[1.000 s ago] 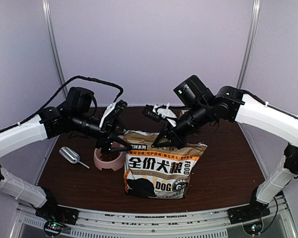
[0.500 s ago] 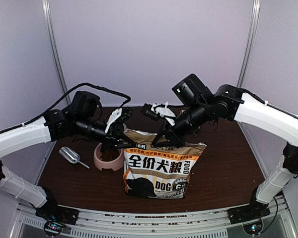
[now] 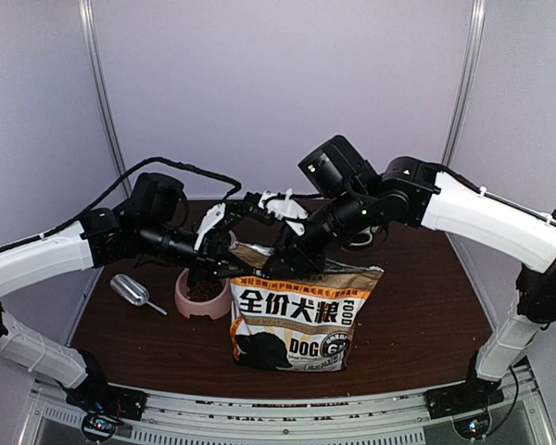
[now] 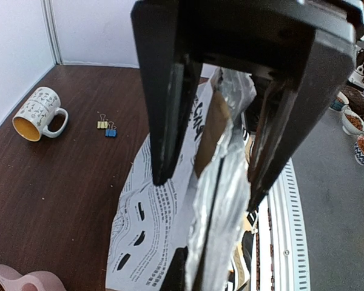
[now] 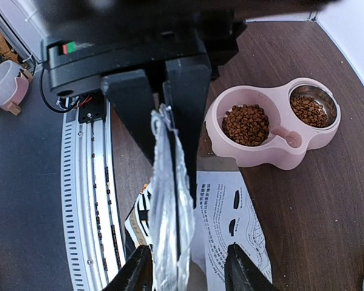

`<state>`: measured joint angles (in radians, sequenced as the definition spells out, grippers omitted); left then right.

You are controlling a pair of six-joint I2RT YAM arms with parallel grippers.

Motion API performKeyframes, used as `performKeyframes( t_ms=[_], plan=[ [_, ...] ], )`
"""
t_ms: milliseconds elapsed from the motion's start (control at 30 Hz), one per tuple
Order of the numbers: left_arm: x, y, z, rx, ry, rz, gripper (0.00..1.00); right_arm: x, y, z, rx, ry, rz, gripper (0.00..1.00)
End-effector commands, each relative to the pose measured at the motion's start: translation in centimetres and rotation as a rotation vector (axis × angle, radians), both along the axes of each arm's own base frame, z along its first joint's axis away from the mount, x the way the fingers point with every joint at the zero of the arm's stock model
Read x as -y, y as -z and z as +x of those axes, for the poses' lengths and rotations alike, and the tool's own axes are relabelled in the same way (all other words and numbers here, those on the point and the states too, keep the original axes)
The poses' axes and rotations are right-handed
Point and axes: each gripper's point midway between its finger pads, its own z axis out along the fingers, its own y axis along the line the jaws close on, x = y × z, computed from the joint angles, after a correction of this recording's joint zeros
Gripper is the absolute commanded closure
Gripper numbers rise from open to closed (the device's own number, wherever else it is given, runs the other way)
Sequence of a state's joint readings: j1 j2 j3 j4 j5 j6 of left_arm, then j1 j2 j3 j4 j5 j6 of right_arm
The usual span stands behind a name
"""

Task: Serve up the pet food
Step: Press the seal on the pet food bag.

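Note:
My left gripper pins the bag's foil edge upright, so it should open while my right gripper folds the top back toward my base, then take the folded corner (image 3: 245, 253).
The brown-and-white dog-food bag (image 3: 296, 315) stands mid-table, its foil-lined top edge (image 5: 168, 200) pinched flat. My left gripper (image 3: 230, 264) is shut on the left end of that top edge; in the left wrist view the foil strip (image 4: 221, 182) runs between its fingers (image 4: 161, 151). Just to the right, my right gripper (image 3: 287, 262) is open, its fingertips (image 5: 136, 270) straddling the foil edge without touching it. Pet food (image 5: 246, 124) fills both cups of the pink double bowl (image 5: 273, 154), which sits left of the bag (image 3: 204, 298).
A silver scoop (image 3: 130, 290) lies left of the bowl. A patterned mug (image 4: 39, 113) and two binder clips (image 4: 107, 128) sit on the brown table behind the bag. The table's metal front rail (image 5: 79, 200) runs close under the bag.
My left gripper shut on the bag's top edge. My right gripper let go of that edge, opened and shifted left.

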<state>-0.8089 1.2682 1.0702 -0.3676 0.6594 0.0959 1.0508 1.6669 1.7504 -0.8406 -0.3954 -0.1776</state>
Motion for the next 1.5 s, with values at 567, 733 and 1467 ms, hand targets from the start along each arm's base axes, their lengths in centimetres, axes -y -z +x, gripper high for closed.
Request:
performKeyframes(
  t_ms=[567, 733, 1467],
  plan=[
    [0.9, -5.2, -0.4, 0.026, 0.019, -0.194, 1.00, 1.6, -0.7, 1.9, 0.144, 0.123, -0.035, 0.88],
    [-0.3, -5.0, 0.7, 0.025, -0.042, -0.210, 1.00, 4.8, 1.3, 1.9, 0.161, 0.181, -0.128, 0.83],
    [-2.3, -5.0, 2.0, 0.043, -0.109, -0.211, 1.00, 16.3, 3.3, 2.1, 0.244, 0.452, -0.297, 1.00]
  ],
)
